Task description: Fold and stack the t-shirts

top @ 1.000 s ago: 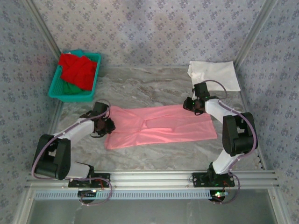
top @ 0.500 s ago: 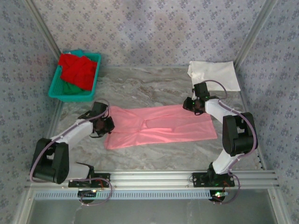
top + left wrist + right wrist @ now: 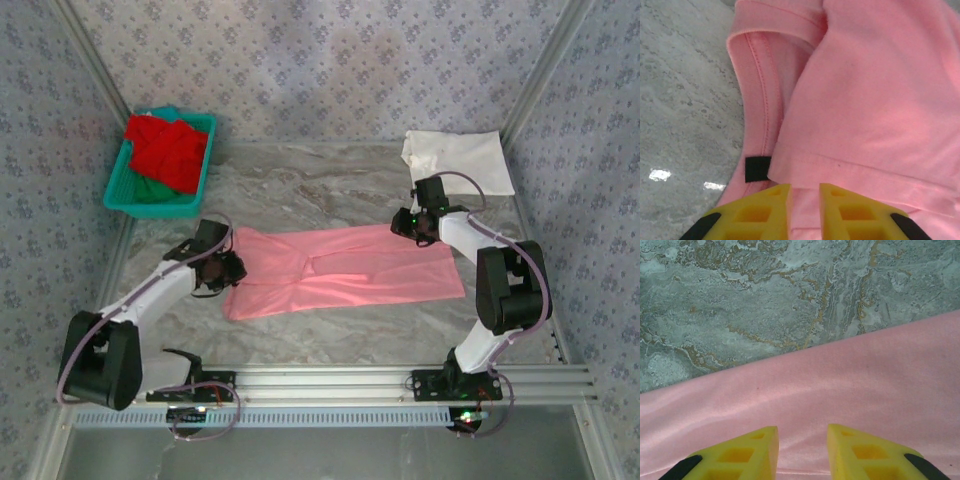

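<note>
The pink sleeve lies at a slant against the black tag at the collar, so next my left gripper pinches the hem's corner (image 3: 780, 172) and pulls it clear of the tag.
A light pink t-shirt (image 3: 340, 270) lies flat across the middle of the table, partly folded into a long band. My left gripper (image 3: 228, 268) rests at its left end, by the collar and a black tag (image 3: 757, 169). Its fingers (image 3: 805, 192) stand slightly apart, open, over the pink cloth (image 3: 875, 90). My right gripper (image 3: 405, 228) sits at the shirt's far right edge, open (image 3: 802, 435), with pink cloth (image 3: 840, 385) lying flat between its fingers. A folded white t-shirt (image 3: 460, 160) lies at the back right. Red t-shirts (image 3: 165, 150) and a green one (image 3: 150, 190) fill the basket.
The teal plastic basket (image 3: 113, 195) stands at the back left, close to the left wall. The marble tabletop (image 3: 320, 185) shows bare between the pink shirt and the back wall. Aluminium frame rails run along the near edge.
The left gripper's jaws have parted a little, and the left arm's elbow has swung back toward the near left. The pink shirt and the right arm have not moved.
</note>
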